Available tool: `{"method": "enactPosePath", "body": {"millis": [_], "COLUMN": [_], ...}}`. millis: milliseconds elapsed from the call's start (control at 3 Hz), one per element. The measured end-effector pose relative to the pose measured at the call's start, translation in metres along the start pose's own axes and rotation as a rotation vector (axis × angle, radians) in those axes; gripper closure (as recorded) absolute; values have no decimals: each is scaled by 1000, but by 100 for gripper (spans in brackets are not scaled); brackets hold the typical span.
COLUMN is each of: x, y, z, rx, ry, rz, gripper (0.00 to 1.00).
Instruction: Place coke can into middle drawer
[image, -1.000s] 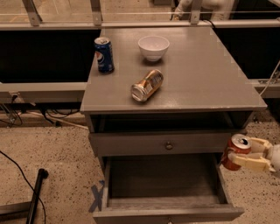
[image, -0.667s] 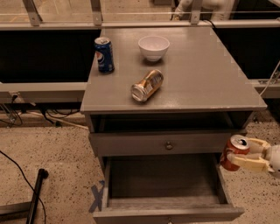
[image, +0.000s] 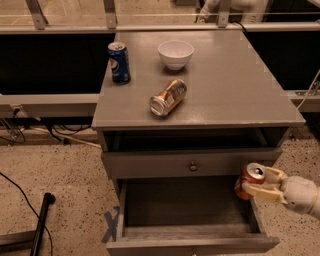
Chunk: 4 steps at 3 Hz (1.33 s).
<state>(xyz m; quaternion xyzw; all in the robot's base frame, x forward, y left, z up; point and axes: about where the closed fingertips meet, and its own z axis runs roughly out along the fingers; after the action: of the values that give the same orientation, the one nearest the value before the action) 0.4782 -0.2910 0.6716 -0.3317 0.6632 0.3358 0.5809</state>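
Observation:
The red coke can will go down on the bottom of the open middle drawer, near my arm's side (image: 217, 217), where I should put it with my gripper.
The red coke can (image: 248, 181) with a silver top is held upright in my gripper (image: 260, 184), whose cream fingers are shut on it. The can hangs over the right side wall of the open middle drawer (image: 187, 209), a wide grey box pulled out below the closed drawer front with a small knob (image: 193, 166). The arm comes in from the right edge of the view. The drawer's floor holds nothing that I can see.
On the grey cabinet top (image: 240, 85) stand a blue Pepsi can (image: 119, 62) and a white bowl (image: 175, 54); a gold-brown can (image: 168, 97) lies on its side. A black pole (image: 41, 222) and cables lie on the floor at left. Blue tape (image: 111, 225) marks the floor.
The gripper with the coke can has shifted very slightly left towards the drawer. Nothing else has moved.

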Motion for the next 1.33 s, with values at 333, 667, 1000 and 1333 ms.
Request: {"method": "enactPosePath", "body": {"millis": [333,667,1000,1333], "x": [42,69,69,106], "y": [5,8,8,8], "z": [22,37,38,53], "rx": [33,40,40,12], "ry": [-64,-125,-125,-100], "rz": [-63,-120,-121,-82], "gripper": [100,100,100,100]}}
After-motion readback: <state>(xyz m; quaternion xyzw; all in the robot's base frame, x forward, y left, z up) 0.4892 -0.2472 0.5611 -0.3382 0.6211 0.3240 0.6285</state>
